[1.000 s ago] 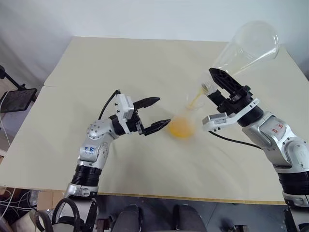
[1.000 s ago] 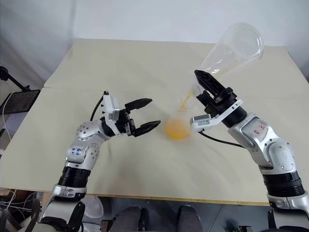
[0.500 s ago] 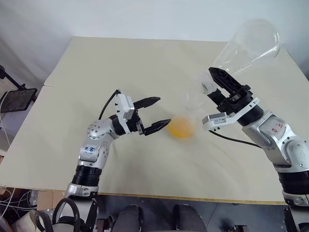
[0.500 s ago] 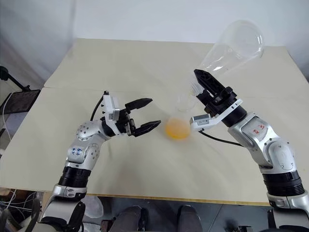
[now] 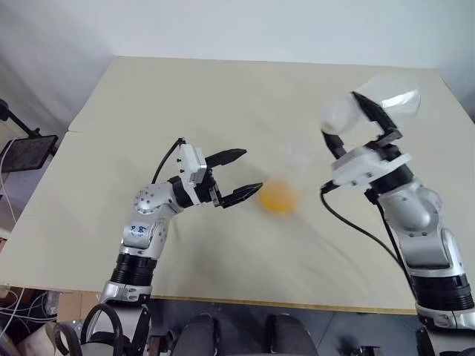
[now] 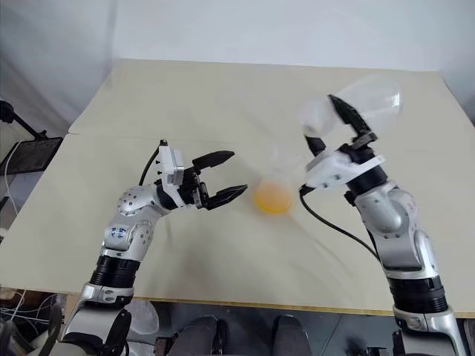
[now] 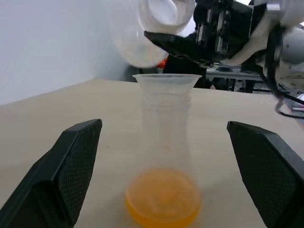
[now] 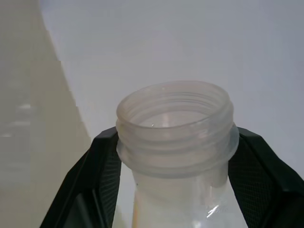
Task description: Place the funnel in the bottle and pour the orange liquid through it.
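Observation:
Next, my right gripper lets go of the clear flask on the bare table across the bottle from my left gripper (image 5: 394, 185).
The bottle (image 7: 166, 137) stands upright in the middle of the table, a small pool of orange liquid (image 5: 278, 197) in its base. The see-through funnel (image 7: 166, 80) sits in its neck. My left gripper (image 5: 251, 171) is open just to the left of the bottle, one finger to each side of it in the left wrist view and neither touching. My right gripper (image 5: 350, 122) is shut on the neck of another clear flask (image 5: 378, 100), held up in the air to the right of the bottle and blurred. Its threaded mouth (image 8: 175, 124) looks empty.
The beige table (image 5: 223, 96) has a seam running across it from the left. A black stand with a tablet (image 5: 26, 152) sits off the table's left edge. The near edge lies just below my arms.
The right gripper has rolled and swung right with the clear flask, taking its mouth off the funnel. The orange stream seen a second ago has stopped. My left gripper has kept still.

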Robot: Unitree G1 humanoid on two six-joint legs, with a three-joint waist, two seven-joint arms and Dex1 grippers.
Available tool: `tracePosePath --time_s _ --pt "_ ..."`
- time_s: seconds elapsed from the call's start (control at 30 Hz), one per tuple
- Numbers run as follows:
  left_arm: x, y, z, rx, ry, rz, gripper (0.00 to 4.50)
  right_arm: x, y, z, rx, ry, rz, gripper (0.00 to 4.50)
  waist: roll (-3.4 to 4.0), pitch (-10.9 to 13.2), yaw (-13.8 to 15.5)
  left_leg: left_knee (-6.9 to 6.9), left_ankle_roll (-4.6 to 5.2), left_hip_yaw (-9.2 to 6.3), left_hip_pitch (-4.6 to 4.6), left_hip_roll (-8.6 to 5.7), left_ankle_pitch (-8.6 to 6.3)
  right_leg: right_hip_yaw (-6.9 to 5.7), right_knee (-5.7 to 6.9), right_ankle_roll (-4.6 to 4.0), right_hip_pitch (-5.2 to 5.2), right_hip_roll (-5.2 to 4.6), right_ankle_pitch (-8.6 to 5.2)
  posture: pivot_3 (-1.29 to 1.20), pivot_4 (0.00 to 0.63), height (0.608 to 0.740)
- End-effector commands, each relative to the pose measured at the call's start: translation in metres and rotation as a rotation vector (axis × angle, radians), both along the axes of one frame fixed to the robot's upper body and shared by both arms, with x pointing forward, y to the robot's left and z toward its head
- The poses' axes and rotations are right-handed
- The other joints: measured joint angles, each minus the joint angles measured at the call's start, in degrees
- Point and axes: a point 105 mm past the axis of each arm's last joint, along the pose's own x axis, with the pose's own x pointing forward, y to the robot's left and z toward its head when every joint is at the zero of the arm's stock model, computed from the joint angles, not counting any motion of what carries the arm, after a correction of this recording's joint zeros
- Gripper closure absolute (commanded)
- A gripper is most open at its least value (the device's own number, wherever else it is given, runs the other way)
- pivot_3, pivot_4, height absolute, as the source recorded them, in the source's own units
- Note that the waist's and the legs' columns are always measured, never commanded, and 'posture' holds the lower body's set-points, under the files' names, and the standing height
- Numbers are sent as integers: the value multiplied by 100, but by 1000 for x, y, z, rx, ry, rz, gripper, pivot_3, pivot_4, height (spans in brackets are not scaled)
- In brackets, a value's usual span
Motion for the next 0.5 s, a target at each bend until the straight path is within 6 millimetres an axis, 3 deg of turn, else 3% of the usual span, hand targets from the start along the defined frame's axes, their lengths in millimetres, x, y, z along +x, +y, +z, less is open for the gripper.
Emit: tracePosePath --time_s 0.03,0.17,0.23,0.43,0.5 --pt "-3 -2 10 0 -56 -9 0 -7 -38 22 307 53 22 1740 0 0 1 0 0 0 0 0 0 0 1 0 0 0 0 0 150 740" --pt "-3 -1 10 2 -54 -8 0 6 -97 3 647 228 -138 1740 0 0 3 0 0 -1 2 1 0 0 2 0 2 3 0 0 150 740" --pt "-3 -2 9 1 -54 -8 0 9 -117 -5 752 263 -161 1740 0 0 2 0 0 0 2 0 0 1 2 0 1 2 0 0 150 740" --pt "-3 -3 9 -2 -54 -11 0 26 -148 -33 1026 399 -148 1740 1 -1 -23 -1 0 9 4 -3 0 5 4 0 -2 5 0 0 150 740" --pt "-3 -3 10 -3 -55 -10 0 28 -155 -37 1012 369 -164 1740 2 -1 -14 -1 0 8 6 -3 1 5 6 -1 -2 5 0 0 150 740"
